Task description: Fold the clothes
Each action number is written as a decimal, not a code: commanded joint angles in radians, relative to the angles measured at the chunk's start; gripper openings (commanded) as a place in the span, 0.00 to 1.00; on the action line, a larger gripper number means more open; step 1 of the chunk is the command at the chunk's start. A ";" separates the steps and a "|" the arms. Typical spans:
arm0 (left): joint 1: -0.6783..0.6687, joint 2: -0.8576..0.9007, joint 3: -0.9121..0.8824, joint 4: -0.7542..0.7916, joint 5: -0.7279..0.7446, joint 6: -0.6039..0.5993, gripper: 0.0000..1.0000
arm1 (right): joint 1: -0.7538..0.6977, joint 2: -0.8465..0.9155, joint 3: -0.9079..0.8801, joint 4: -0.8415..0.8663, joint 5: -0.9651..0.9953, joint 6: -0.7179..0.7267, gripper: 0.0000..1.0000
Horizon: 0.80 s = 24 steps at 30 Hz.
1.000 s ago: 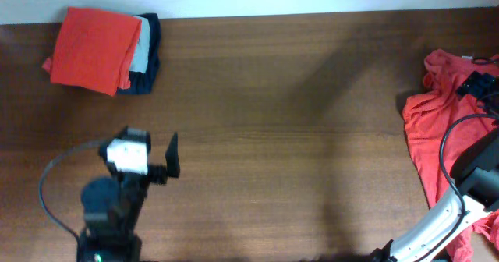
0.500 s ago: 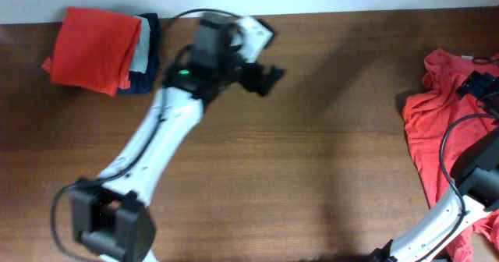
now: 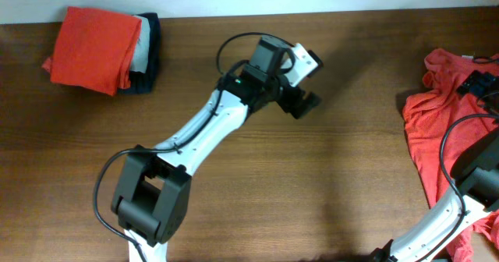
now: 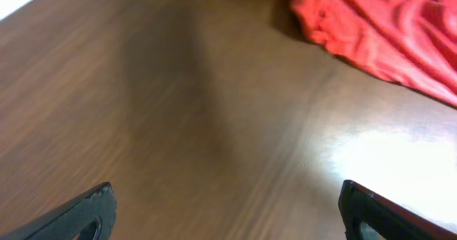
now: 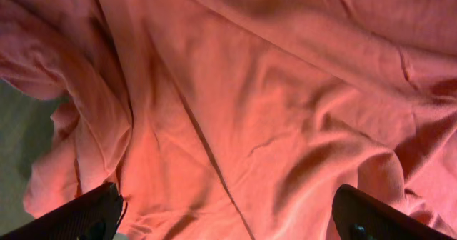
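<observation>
My right gripper should close on the coral-red T-shirt's bunched corner [image 3: 408, 104] [image 5: 34, 197], which sticks out toward the middle of the brown wooden table.
The coral-red T-shirt [image 3: 427, 129] lies crumpled at the table's right edge, and no lettering shows. It also shows at the top right of the left wrist view [image 4: 385, 26]. My left gripper [image 3: 301, 103] is open and empty over bare wood in the upper middle, well left of the shirt; its jaws [image 4: 228, 215] are spread wide. My right gripper [image 3: 476, 83] is over the shirt's far right part. In the right wrist view its jaws [image 5: 232, 218] are open just above the wrinkled shirt fabric [image 5: 257, 104], which fills the view.
A folded plain orange garment [image 3: 93, 40] lies on folded grey and navy garments [image 3: 146, 55] at the back left corner. The brown wooden table [image 3: 257, 184] stretches between that stack and the shirt. The white back wall runs along the top edge.
My left arm has swung from the lower left up and across to the upper middle, towards the shirt. The right arm and the shirt have not moved.
</observation>
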 commanded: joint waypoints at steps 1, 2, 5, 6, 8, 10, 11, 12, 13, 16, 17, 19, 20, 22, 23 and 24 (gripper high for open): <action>0.090 -0.011 0.019 -0.048 -0.056 -0.111 0.99 | 0.003 -0.021 0.011 0.124 0.006 0.010 0.98; 0.114 -0.012 0.019 -0.078 -0.056 -0.111 0.99 | 0.003 -0.021 0.011 0.176 -0.008 0.010 0.98; 0.177 -0.012 0.019 -0.154 -0.057 -0.111 0.99 | 0.003 -0.021 0.011 0.270 -0.060 0.010 0.98; 0.204 -0.012 0.019 -0.186 -0.057 -0.111 0.99 | 0.003 -0.021 0.011 0.284 -0.082 0.010 0.98; 0.266 -0.012 0.019 -0.252 -0.057 -0.111 0.99 | 0.003 -0.021 0.011 0.291 -0.147 0.010 0.98; 0.327 -0.012 0.019 -0.304 -0.058 -0.110 0.99 | 0.003 -0.021 0.011 0.252 -0.356 0.014 0.98; 0.352 -0.012 0.019 -0.320 -0.063 -0.110 0.99 | 0.003 -0.021 0.011 0.246 -0.452 0.013 0.98; 0.376 -0.012 0.019 -0.336 -0.075 -0.110 0.99 | 0.003 -0.021 0.011 0.242 -0.558 0.013 0.99; 0.407 -0.012 0.019 -0.354 -0.097 -0.110 0.99 | 0.009 -0.021 0.011 0.217 -0.694 0.012 0.99; 0.491 -0.012 0.018 -0.386 -0.179 -0.110 0.99 | 0.071 -0.021 0.010 0.086 -0.642 0.005 0.90; 0.513 -0.012 0.018 -0.386 -0.202 -0.110 0.99 | 0.103 -0.020 0.003 0.040 -0.583 0.005 0.79; 0.546 -0.012 0.018 -0.386 -0.215 -0.110 0.99 | 0.181 -0.019 -0.021 0.010 -0.507 -0.006 0.71; 0.561 -0.012 0.018 -0.386 -0.215 -0.110 0.99 | 0.208 -0.018 -0.028 0.015 -0.474 -0.006 0.70; 0.583 -0.012 0.018 -0.386 -0.215 -0.110 0.99 | 0.302 -0.010 -0.038 0.040 -0.242 0.061 0.65; 0.589 -0.012 0.018 -0.386 -0.214 -0.110 0.99 | 0.346 -0.010 -0.041 0.044 -0.100 0.129 0.63; 0.591 -0.012 0.018 -0.386 -0.214 -0.110 0.99 | 0.377 -0.010 -0.041 0.044 -0.011 0.170 0.63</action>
